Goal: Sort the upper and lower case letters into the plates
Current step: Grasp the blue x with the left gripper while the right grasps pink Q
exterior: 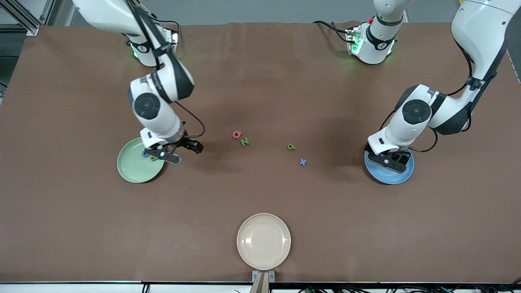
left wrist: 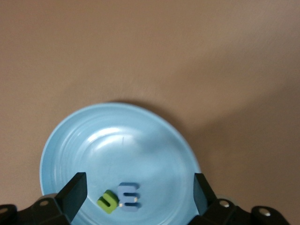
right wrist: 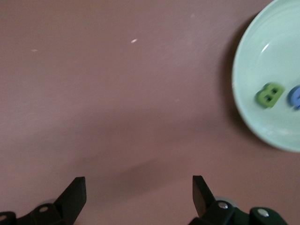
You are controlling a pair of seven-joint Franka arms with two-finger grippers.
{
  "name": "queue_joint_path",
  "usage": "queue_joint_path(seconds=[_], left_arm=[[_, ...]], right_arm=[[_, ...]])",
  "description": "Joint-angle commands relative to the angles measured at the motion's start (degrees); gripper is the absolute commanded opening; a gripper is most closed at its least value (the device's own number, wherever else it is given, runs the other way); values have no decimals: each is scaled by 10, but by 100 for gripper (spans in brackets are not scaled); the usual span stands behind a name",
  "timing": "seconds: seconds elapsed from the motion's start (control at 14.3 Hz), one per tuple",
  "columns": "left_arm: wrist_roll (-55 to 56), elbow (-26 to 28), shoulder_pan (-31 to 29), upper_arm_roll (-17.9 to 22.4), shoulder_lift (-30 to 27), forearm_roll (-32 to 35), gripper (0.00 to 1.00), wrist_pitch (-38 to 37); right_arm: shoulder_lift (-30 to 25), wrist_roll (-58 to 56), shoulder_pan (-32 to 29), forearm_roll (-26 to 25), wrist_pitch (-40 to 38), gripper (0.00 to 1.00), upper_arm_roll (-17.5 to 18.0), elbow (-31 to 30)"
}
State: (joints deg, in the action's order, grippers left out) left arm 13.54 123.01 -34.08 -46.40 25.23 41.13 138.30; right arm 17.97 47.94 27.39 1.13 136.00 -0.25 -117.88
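I need to close my left gripper on the sides of the blue x (exterior: 303, 162), the loose letter closest to the blue plate, beside the green p.
The pale green plate (exterior: 130, 173) lies toward the right arm's end and holds the green B (right wrist: 269, 94) and the blue G (right wrist: 295, 97). My right gripper (exterior: 175, 158) is open and empty over bare table beside that plate (right wrist: 272, 47). The blue plate (exterior: 397, 179) lies toward the left arm's end and holds the green n (left wrist: 108, 201) and the blue m (left wrist: 129, 197). My left gripper (exterior: 390, 160) is open and empty just above them. On the table between the plates lie the pink Q (exterior: 237, 134), green N (exterior: 244, 141), green p (exterior: 291, 146) and blue x (exterior: 303, 162).
A cream-beige plate (exterior: 263, 241) lies empty near the table's edge closest to the front camera, midway between the two ends. The brown table cover (exterior: 260, 81) stretches bare toward the robots' bases.
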Motion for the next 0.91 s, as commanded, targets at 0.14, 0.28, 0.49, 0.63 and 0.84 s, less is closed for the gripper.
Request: queue_joint_path(seconds=[0.14, 0.28, 0.49, 0.63, 0.84], left_arm=[[114, -56, 71, -14, 46, -3, 100, -21], [163, -73, 106, -13, 66, -3, 100, -22], [250, -119, 153, -13, 116, -3, 100, -43], [301, -145, 180, -12, 144, -3, 100, -43], [306, -174, 231, 11, 166, -2, 100, -43]], right_arm=[[55, 122, 71, 4, 35, 100, -5, 37], [71, 139, 86, 4, 52, 100, -5, 37], [91, 146, 114, 3, 73, 100, -5, 35], [96, 146, 129, 3, 86, 100, -5, 31], [101, 146, 144, 3, 106, 100, -5, 20]])
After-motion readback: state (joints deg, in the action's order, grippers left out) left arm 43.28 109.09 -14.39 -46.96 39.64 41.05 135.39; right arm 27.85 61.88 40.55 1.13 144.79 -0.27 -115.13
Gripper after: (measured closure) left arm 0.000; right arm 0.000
